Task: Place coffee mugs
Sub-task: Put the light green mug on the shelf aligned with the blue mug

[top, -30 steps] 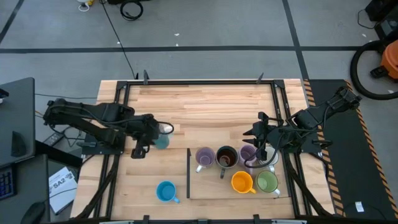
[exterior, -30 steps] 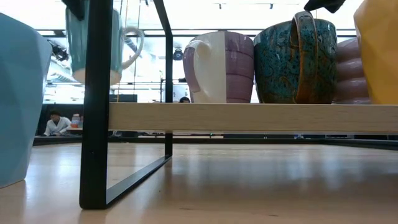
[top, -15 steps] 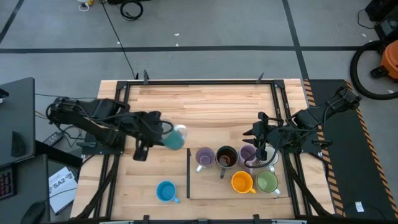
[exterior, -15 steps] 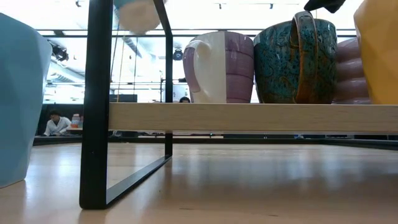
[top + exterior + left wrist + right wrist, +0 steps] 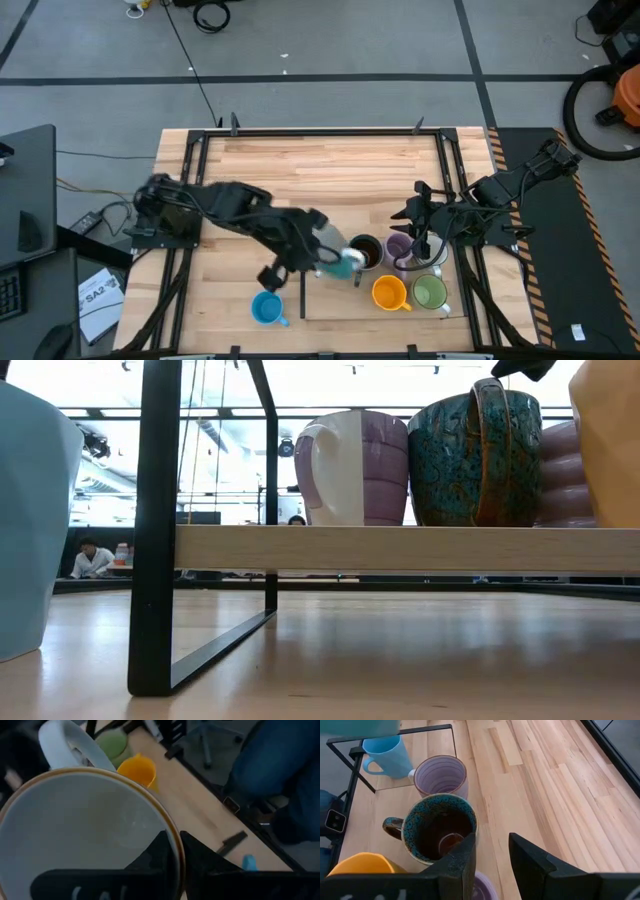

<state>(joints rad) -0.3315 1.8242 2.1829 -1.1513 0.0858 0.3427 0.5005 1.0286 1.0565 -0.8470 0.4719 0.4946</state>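
The robot's left gripper will release the teal mug on the bare wood (image 5: 349,296) (image 5: 175,805) close beside the orange mug, toward the bright blue mug.
My left gripper (image 5: 325,258) carries a teal mug (image 5: 343,264) with a white inside (image 5: 85,830) in the air over the left end of a raised wooden board (image 5: 335,300). On that board stand a dark teal mug (image 5: 365,252), a purple mug (image 5: 398,245), an orange mug (image 5: 388,292) and a green mug (image 5: 430,292). A second purple mug (image 5: 440,775) stands there too, hidden in the high view under the carried mug. A bright blue mug (image 5: 266,307) rests on the table left of the board. My right gripper (image 5: 492,855) hangs open above the board's right part, touching nothing. My left gripper has the teal mug by its rim (image 5: 176,840), about a quarter turn round from the handle (image 5: 65,740). One finger (image 5: 160,852) is inside the mug and one (image 5: 200,862) outside its wall. The fingers slant down from the table's left. The mug is lifted clear.
The board rests on a black metal frame (image 5: 155,530), a hand's height above the table. In the low view, the bright blue mug (image 5: 20,510) fills the left edge. Bare tabletop (image 5: 330,170) lies beyond the board toward the far edge.
My left gripper has carried the teal mug from the table's left side toward the right and near edge, rising and rolling as it went. The mug has climbed out of the low view and now hangs over the board's left end.
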